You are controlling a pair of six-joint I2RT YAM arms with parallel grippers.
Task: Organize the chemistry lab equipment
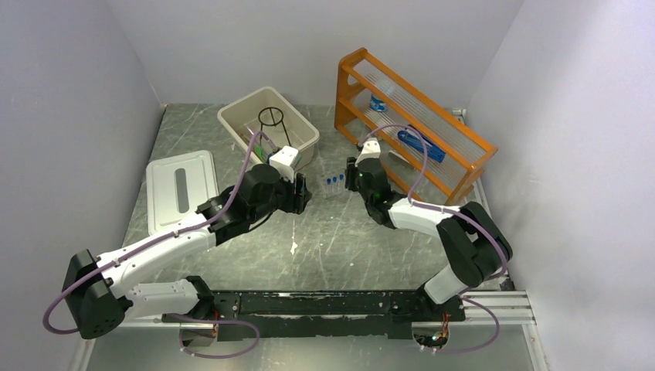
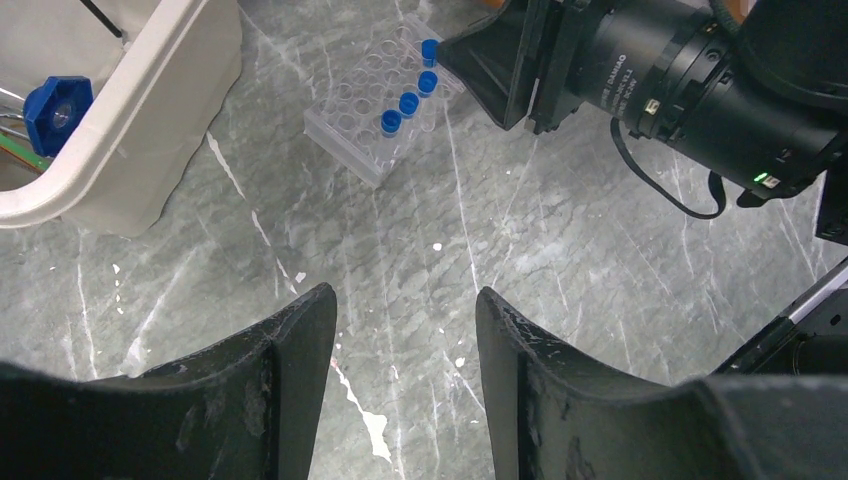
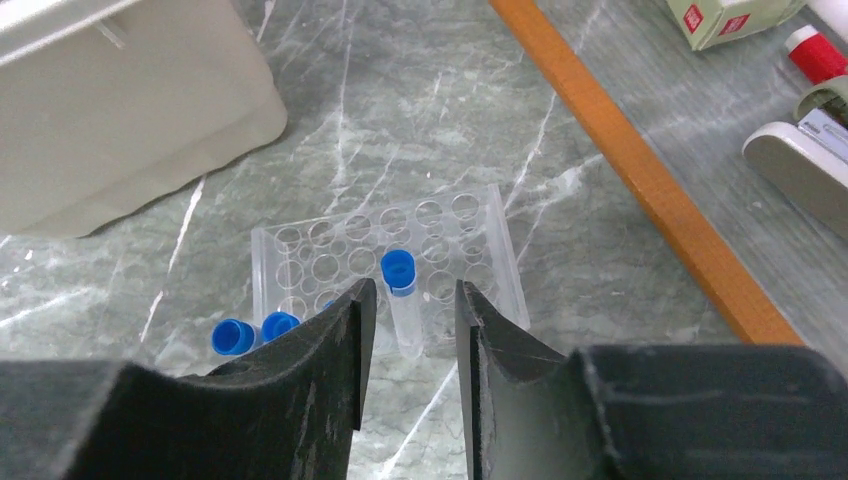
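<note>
The near blue-capped tube leans back over the clear tube rack, out of line, so my right gripper will grip its cap (image 3: 398, 267) and straighten it.
The clear tube rack (image 1: 334, 184) stands on the table between my two grippers. It holds several blue-capped test tubes (image 2: 408, 103). In the right wrist view one capped tube (image 3: 400, 290) stands in the rack (image 3: 470, 240) just beyond my right gripper (image 3: 413, 287), whose jaws are apart and not touching it. Two more caps (image 3: 255, 332) show left of the fingers. My right gripper (image 1: 351, 175) is at the rack's right side. My left gripper (image 1: 303, 193), also seen in its own wrist view (image 2: 402, 293), is open and empty over bare table left of the rack. A black wire ring stand (image 1: 272, 117) sits in the beige bin.
The beige bin (image 1: 232, 117) stands at the back left, with a blue knob (image 2: 58, 105) inside. Its white lid (image 1: 181, 185) lies flat at left. The orange wooden shelf rack (image 1: 463, 151) stands at the back right, close behind my right arm.
</note>
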